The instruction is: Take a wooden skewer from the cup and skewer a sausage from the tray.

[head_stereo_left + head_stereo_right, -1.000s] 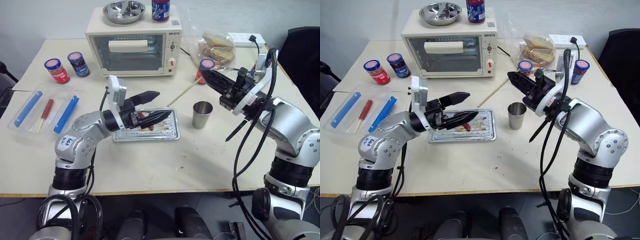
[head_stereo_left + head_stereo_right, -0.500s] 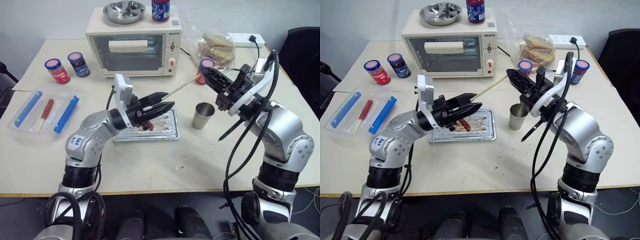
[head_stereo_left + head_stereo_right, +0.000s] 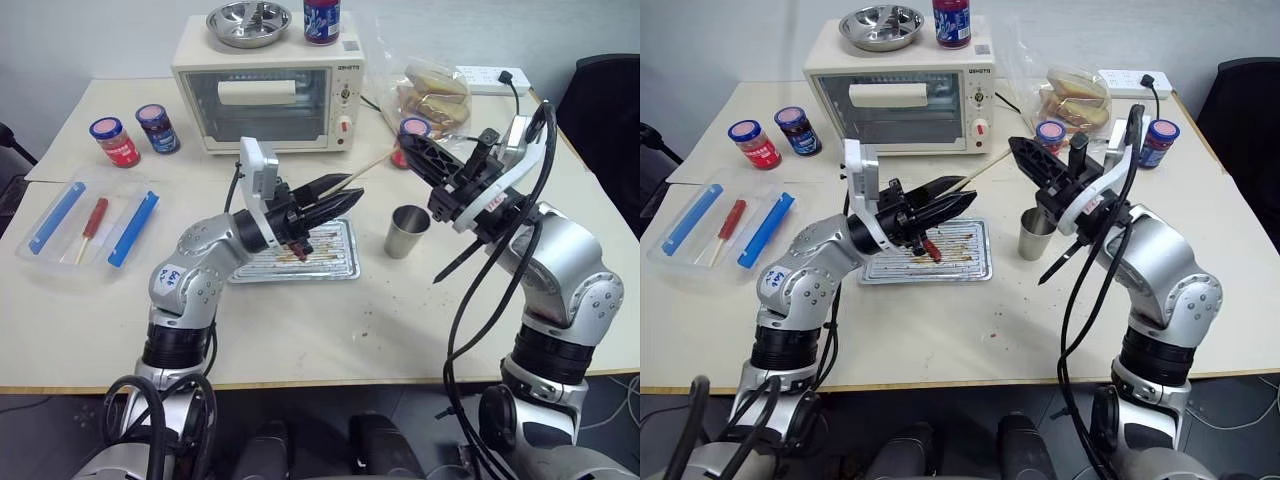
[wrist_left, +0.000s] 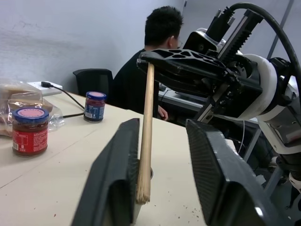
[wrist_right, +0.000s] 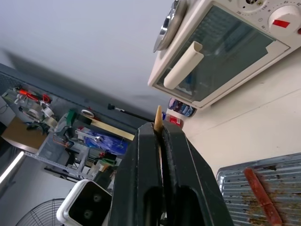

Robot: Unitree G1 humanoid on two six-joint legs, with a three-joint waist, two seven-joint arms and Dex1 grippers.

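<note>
Next, I take the skewer's blunt end (image 4: 143, 192) with my left gripper before my right gripper holds the sausage, because my right gripper has the wooden skewer by its pointed end.
My right gripper (image 3: 410, 148) is shut on the wooden skewer (image 3: 370, 168), holding it in the air above the table, pointing toward my left arm. My left gripper (image 3: 352, 192) is raised above the tray (image 3: 335, 262), its fingers narrowly open around the skewer's free end. In the left wrist view the skewer (image 4: 148, 132) rests against one finger (image 4: 117, 179), with a gap to the other. The sausage (image 3: 930, 247) lies on the ribbed tray under the left gripper. The steel cup (image 3: 405, 230) stands right of the tray, below the right gripper.
A toaster oven (image 3: 265, 95) with a steel bowl (image 3: 248, 22) on top stands behind the tray. Two jars (image 3: 115, 140) and a clear plastic tray with blue tools (image 3: 85, 225) sit at the left. A bread bag (image 3: 435, 95) lies at the back right. A person (image 4: 162, 61) sits beyond the table.
My left gripper rose from over the tray and moved right to the skewer's free end, its fingers narrowing around it. The right gripper stayed in place, still holding the skewer.
</note>
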